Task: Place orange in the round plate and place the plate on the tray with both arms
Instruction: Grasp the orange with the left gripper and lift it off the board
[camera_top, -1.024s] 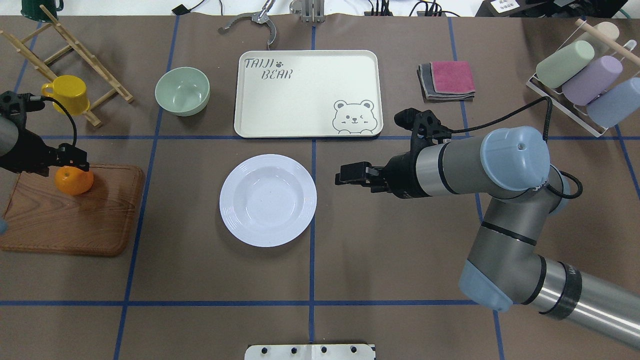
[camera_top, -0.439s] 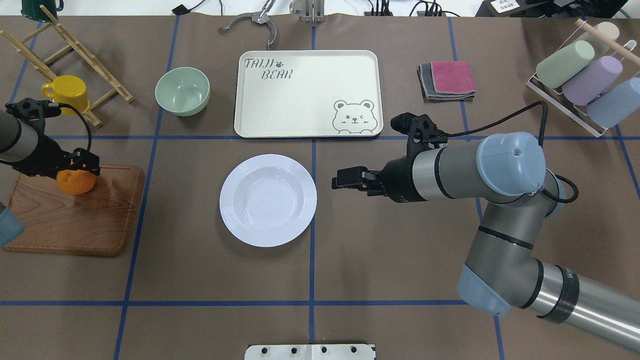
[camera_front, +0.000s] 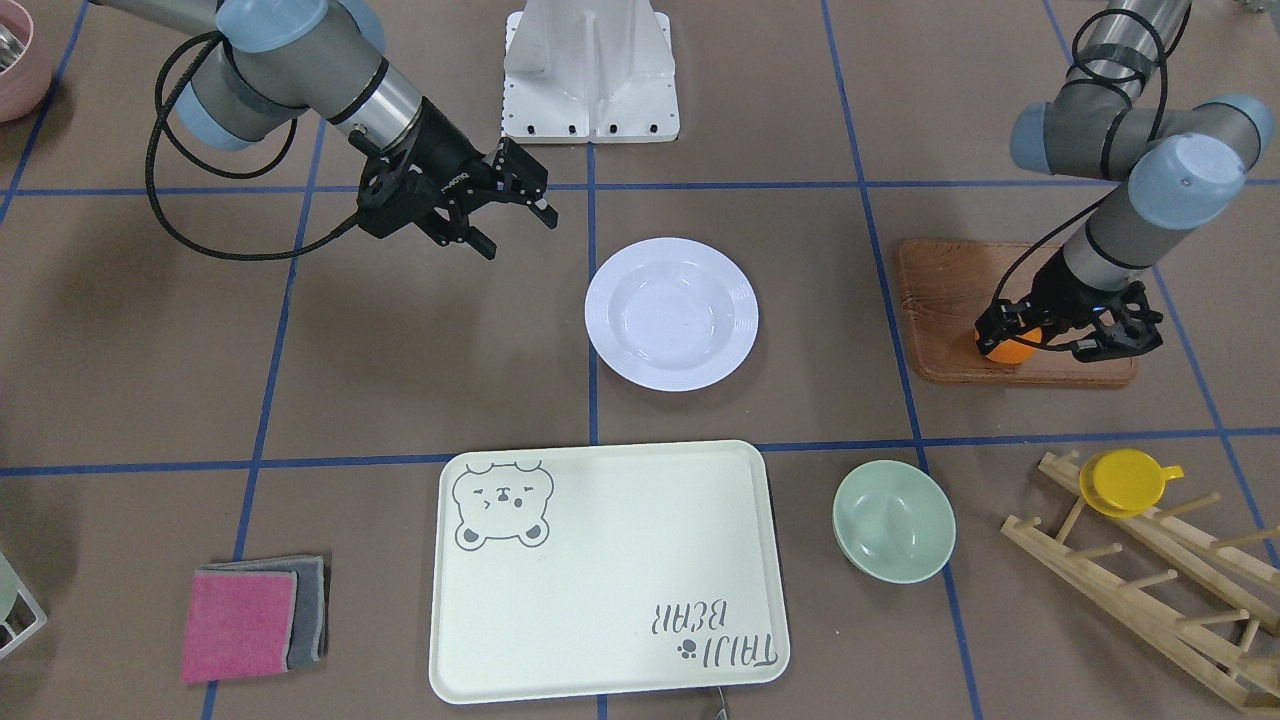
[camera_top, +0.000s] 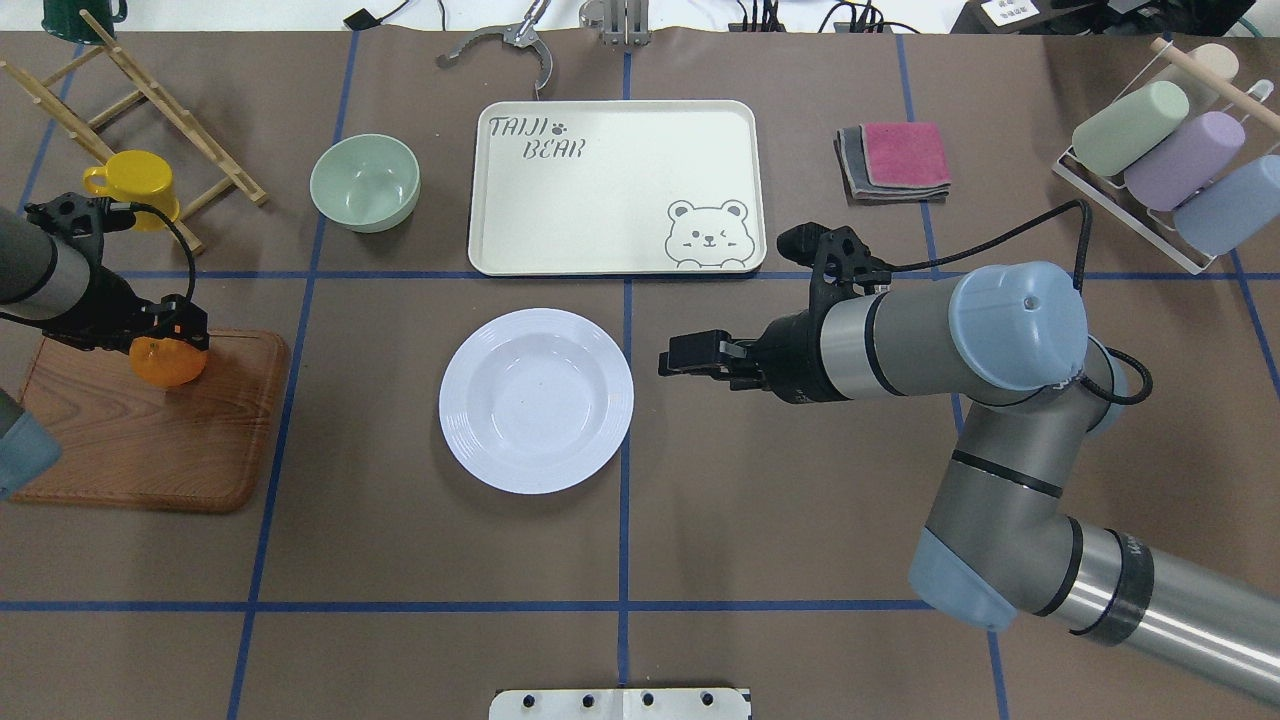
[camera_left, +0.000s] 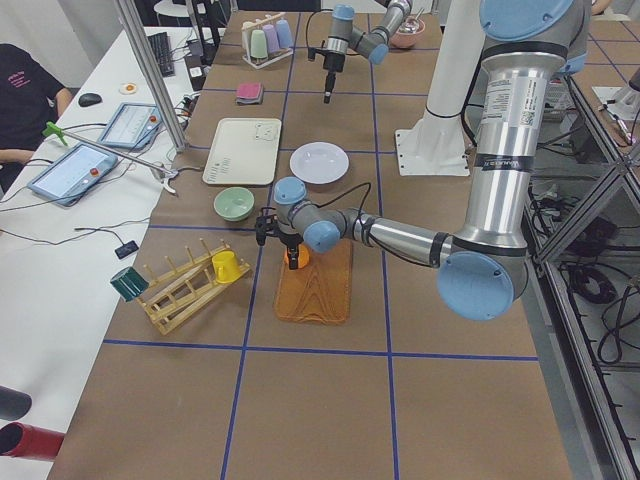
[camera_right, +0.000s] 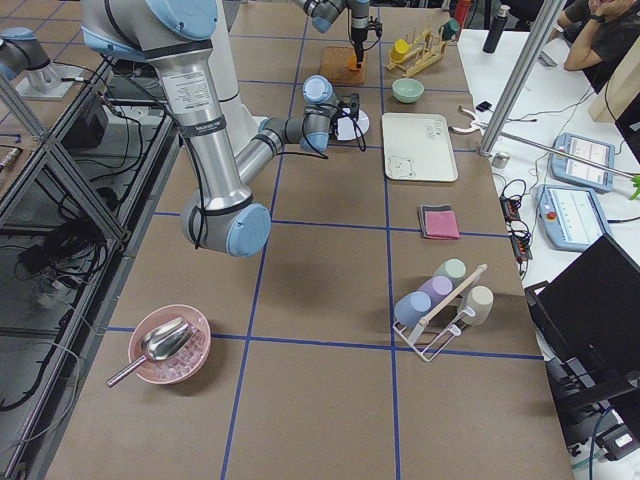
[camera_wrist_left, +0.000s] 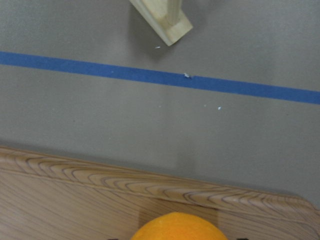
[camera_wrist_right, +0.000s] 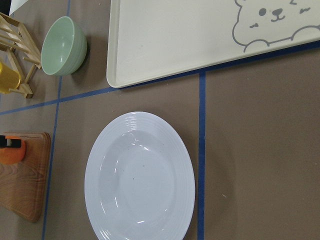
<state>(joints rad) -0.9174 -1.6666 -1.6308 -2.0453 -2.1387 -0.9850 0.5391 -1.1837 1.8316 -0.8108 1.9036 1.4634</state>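
The robot's left gripper will release the orange in the flat middle of the round plate (camera_front: 683, 312).
The orange (camera_top: 168, 364) is held in my left gripper (camera_top: 170, 338), which is shut on it over the far side of the wooden board (camera_top: 150, 430). The fruit also shows in the front view as the orange (camera_front: 1008, 350), and its top fills the bottom edge of the left wrist view as the orange (camera_wrist_left: 179, 227). The round plate (camera_top: 536, 400) lies bare on the table, right of the board. My right gripper (camera_top: 668, 360) hovers open just right of the plate's rim, holding nothing. The tray (camera_top: 615, 185) lies beyond the plate, with nothing on it.
A pale-green bowl (camera_top: 364, 182) stands left of the tray. A yellow cup (camera_top: 135, 185) hangs on a wooden rack (camera_top: 150, 100) at far left. Folded cloths (camera_top: 895, 160) and a wire rack of cups (camera_top: 1170, 160) are at far right. Metal tongs (camera_top: 510, 45) lie behind the tray.
My left gripper has carried the orange a little to the right, toward the plate. My right gripper has edged left, closer to the plate's rim.
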